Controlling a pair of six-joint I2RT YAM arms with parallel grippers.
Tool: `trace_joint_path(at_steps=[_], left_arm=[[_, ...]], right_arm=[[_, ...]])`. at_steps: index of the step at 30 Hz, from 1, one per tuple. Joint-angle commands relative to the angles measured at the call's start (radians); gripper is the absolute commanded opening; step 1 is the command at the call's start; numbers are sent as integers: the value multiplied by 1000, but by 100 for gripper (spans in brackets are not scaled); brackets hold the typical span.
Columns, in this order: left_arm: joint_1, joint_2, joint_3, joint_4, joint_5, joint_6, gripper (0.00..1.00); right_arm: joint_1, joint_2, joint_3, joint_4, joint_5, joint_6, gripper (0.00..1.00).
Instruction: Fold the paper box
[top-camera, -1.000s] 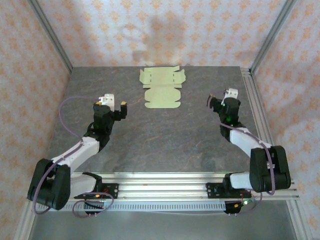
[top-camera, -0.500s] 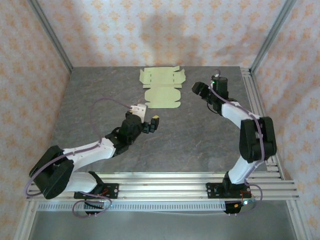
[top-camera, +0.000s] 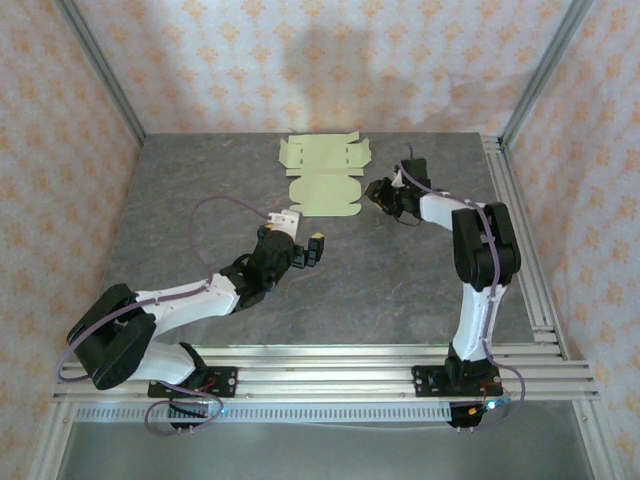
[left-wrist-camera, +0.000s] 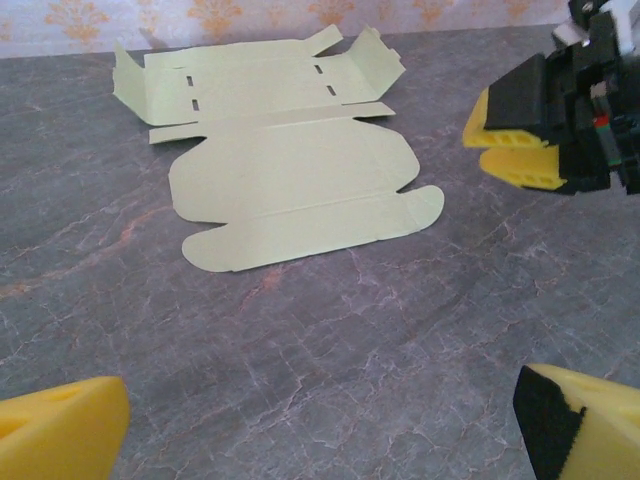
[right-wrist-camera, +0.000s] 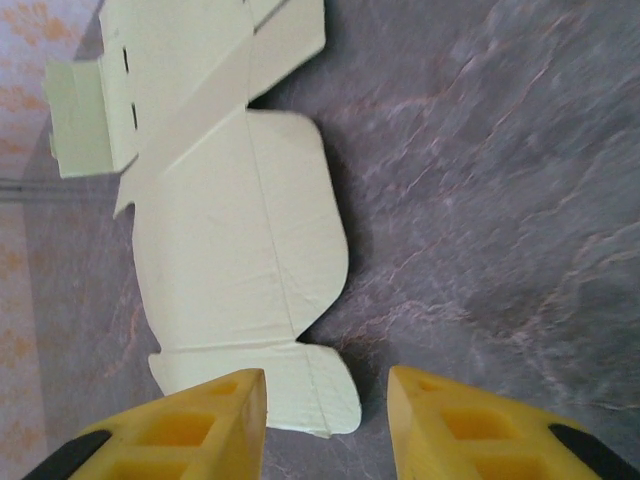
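The paper box's rear flaps lie close to the back wall, so the robot's right gripper should pinch the front tab's rounded end (top-camera: 353, 210) and pull the box nearer before folding.
The paper box (top-camera: 322, 178) is a flat pale yellow-green die-cut sheet lying at the back middle of the table, its flaps spread out. In the left wrist view the paper box (left-wrist-camera: 290, 175) lies ahead of my left gripper (left-wrist-camera: 320, 440), which is open over bare table, a short way in front of the sheet. My left gripper (top-camera: 305, 250) sits near the sheet's front edge. My right gripper (top-camera: 378, 194) is at the sheet's right edge, open. In the right wrist view the paper box (right-wrist-camera: 230, 230) has its rounded corner tab beside the left finger of my right gripper (right-wrist-camera: 325, 420).
The table (top-camera: 400, 270) is dark grey stone-patterned, with aluminium rails (top-camera: 330, 360) along the near edge and at the right side (top-camera: 515, 210). Patterned walls close in the back and sides. My right gripper (left-wrist-camera: 525, 135) shows in the left wrist view at upper right.
My right gripper has swung left and low, up to the sheet's right edge. My left arm has swung right toward the sheet's front edge. The sheet has not moved.
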Motion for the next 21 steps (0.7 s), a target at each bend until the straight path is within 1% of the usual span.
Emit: trace_joint_path(at_steps=[1, 4, 7, 13, 14, 16, 17, 19, 21], left_arm=[[-4, -19, 24, -28, -44, -30, 100], [-4, -16, 25, -32, -45, -36, 100], [-4, -17, 29, -41, -48, -39, 100], [-2, -18, 32, -56, -60, -41, 100], [-2, -18, 33, -59, -62, -42, 100], [-3, -17, 37, -64, -64, -40, 100], [-1, -16, 39, -65, -64, -41, 100], [-2, -18, 38, -65, -64, -41, 100], [-2, -16, 37, -61, -62, -39, 100]], right_arm=[[22, 49, 57, -46, -74, -23, 36], [38, 83, 85, -74, -83, -41, 34], [44, 110, 97, -81, -81, -44, 34], [44, 109, 94, -87, -83, -63, 33], [44, 100, 89, -84, -78, -67, 33], [43, 62, 65, -86, -22, -93, 33], [43, 44, 56, -91, 6, -104, 35], [40, 17, 49, -105, 43, -117, 45], [36, 8, 46, -100, 37, -111, 49]])
